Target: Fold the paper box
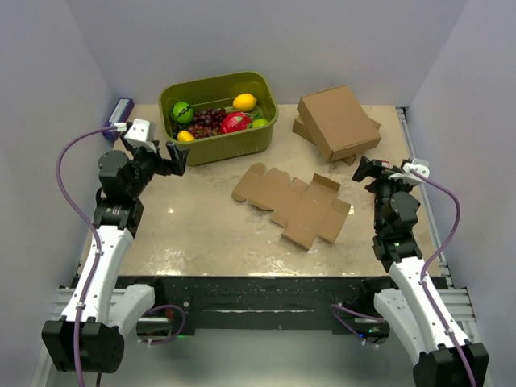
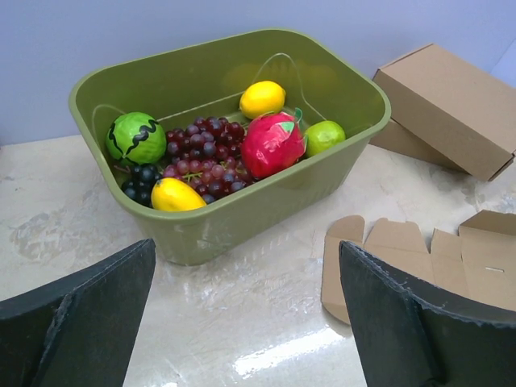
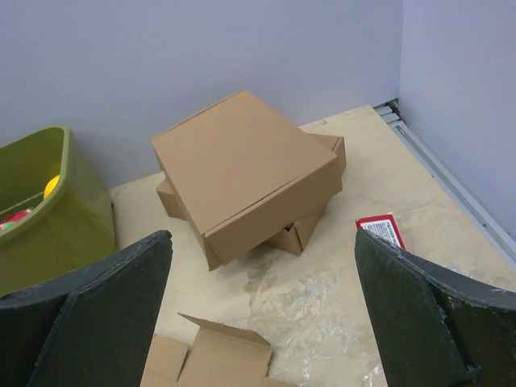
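Next, I close my right gripper on the outer corner (image 1: 348,206) (image 3: 292,384) of the paper box's flat side flap, next to the raised flap.
The paper box (image 1: 294,205) is a flat, many-flapped brown cardboard sheet lying on the table's middle; its left flaps (image 2: 419,258) show in the left wrist view and one raised flap (image 3: 218,351) in the right wrist view. My left gripper (image 1: 175,158) hovers open at the left, well clear of the sheet, with nothing between its fingers (image 2: 403,322). At the right of the sheet my right gripper (image 1: 364,172) is open too, empty between its fingers (image 3: 435,314).
A green bin (image 1: 218,117) of fruit stands at the back left, in front of my left gripper (image 2: 247,266). Two stacked closed cardboard boxes (image 1: 337,123) sit at the back right. A small red-and-white card (image 3: 381,230) lies near the right wall.
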### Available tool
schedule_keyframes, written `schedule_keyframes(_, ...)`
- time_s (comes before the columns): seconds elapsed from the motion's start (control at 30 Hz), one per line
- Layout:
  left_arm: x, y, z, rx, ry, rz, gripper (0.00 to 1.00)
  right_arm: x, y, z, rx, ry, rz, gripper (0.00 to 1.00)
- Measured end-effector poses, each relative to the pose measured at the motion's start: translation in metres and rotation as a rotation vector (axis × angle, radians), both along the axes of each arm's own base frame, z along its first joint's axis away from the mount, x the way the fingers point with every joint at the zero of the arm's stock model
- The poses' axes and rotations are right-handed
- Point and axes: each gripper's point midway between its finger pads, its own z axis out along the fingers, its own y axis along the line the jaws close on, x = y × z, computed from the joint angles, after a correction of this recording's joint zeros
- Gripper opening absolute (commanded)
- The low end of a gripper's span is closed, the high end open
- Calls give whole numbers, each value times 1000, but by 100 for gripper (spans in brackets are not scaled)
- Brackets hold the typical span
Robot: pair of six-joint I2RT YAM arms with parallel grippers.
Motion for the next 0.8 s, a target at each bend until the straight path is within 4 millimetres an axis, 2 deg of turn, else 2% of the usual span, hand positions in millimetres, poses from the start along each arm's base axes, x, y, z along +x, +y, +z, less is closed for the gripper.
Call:
schedule_keyframes(0.43,-6,-8,7,-38,-30,-37,100,0,8,10,9,44,42,99)
schedule_keyframes(0.57,-3,-9,0,-39,6,-43,99,4,16,4,37,104,79,98)
schedule_keyframes(0.67,6,-12,0,-49,56,-49,99,9,32,-3,73,162,155,97)
schedule_keyframes(0.73,11,-20,9,-64,62,-73,98,12,44,-15,113,223,208,97)
schedule_keyframes(0.8,13,-37,18,-78,59,-124,98,15,55,-30,155,295,250,96)
